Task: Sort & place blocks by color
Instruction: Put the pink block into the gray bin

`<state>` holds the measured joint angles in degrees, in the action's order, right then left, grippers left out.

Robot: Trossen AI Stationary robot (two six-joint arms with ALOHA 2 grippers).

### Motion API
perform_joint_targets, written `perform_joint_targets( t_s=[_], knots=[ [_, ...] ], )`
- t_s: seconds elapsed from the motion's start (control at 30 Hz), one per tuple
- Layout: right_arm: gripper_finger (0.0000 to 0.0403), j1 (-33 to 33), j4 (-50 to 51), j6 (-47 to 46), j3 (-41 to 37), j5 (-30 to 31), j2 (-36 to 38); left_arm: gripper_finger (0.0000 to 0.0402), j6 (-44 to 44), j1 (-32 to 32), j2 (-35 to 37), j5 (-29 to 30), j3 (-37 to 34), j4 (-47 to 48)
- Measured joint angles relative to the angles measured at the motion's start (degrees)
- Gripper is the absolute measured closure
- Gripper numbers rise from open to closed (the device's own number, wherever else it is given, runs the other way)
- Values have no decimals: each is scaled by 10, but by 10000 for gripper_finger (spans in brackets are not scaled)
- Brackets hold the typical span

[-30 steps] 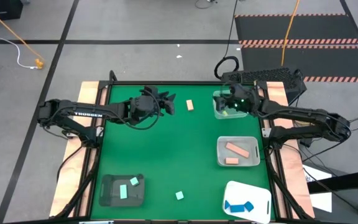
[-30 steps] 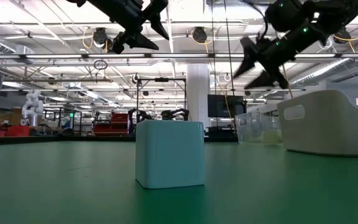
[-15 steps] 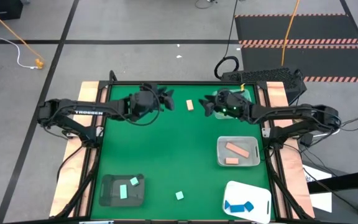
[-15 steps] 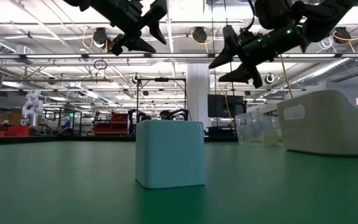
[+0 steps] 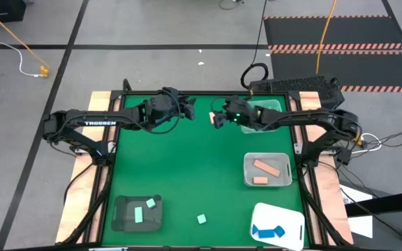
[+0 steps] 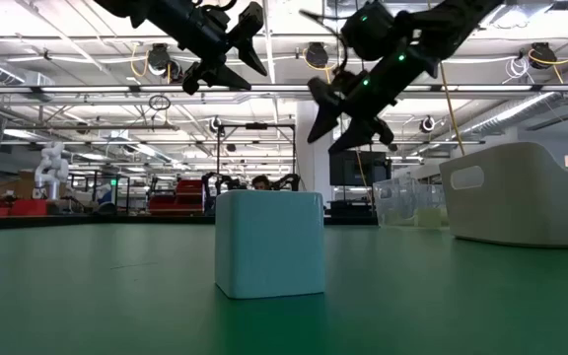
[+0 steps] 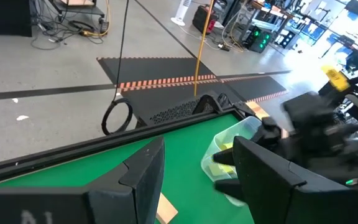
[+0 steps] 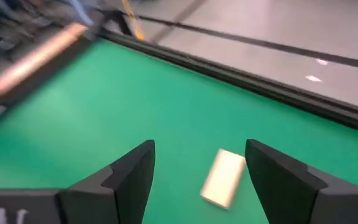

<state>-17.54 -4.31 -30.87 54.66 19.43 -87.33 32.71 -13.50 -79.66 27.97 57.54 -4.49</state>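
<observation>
Next, my right gripper grabs the tan block's near end [image 5: 213, 122] [image 8: 217, 197], the end that is farther from the green table's far edge.
A tan block [image 8: 222, 177] lies flat on the green table near its far edge, partly hidden in the high view [image 5: 211, 116] by my right gripper [image 5: 218, 119]. That gripper hangs open above the block and touches nothing [image 8: 201, 152]. My left gripper [image 5: 189, 107] hovers open and empty just to the block's left [image 7: 197, 180]. A mint cube [image 6: 269, 244] sits on the table near the front edge [image 5: 202, 219].
A clear tray [image 5: 269, 109] with yellow blocks stands at the far right. A gray tray [image 5: 266, 170] holds tan-pink bars. A dark tray [image 5: 137, 213] at the near left holds mint blocks. A white tray [image 5: 279, 224] at the near right holds blue blocks.
My right gripper has swung from over the far-right clear tray toward the table's left, sinking a little and rolling, and now hangs over the tan block, still open. My left gripper has drifted slightly toward the far edge.
</observation>
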Motion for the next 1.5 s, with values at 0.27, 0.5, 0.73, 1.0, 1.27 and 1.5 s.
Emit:
perform_joint_targets(
  t_s=[0.27, 0.5, 0.73, 1.0, 1.27, 1.5],
  knots=[
    [163, -5, 61, -29, 55, -1, -94, 211, -43, 0, 0, 0, 0, 2],
    [163, -14, 60, -89, 66, -3, -141, 211, -69, 0, 0, 0, 0, 31],
    [163, -24, 59, -138, 65, -47, -178, 211, -100, 1, 3, 0, 0, 110],
    [163, -26, 28, -131, 65, -46, -179, 211, -113, 1, 8, -1, 0, 264],
    [163, -26, 21, -119, 65, -16, -178, 211, -101, 8, 8, -55, 0, 394],
    [163, -26, 20, -118, 65, 0, -178, 211, -99, 19, 8, -65, 0, 418]
  ],
)
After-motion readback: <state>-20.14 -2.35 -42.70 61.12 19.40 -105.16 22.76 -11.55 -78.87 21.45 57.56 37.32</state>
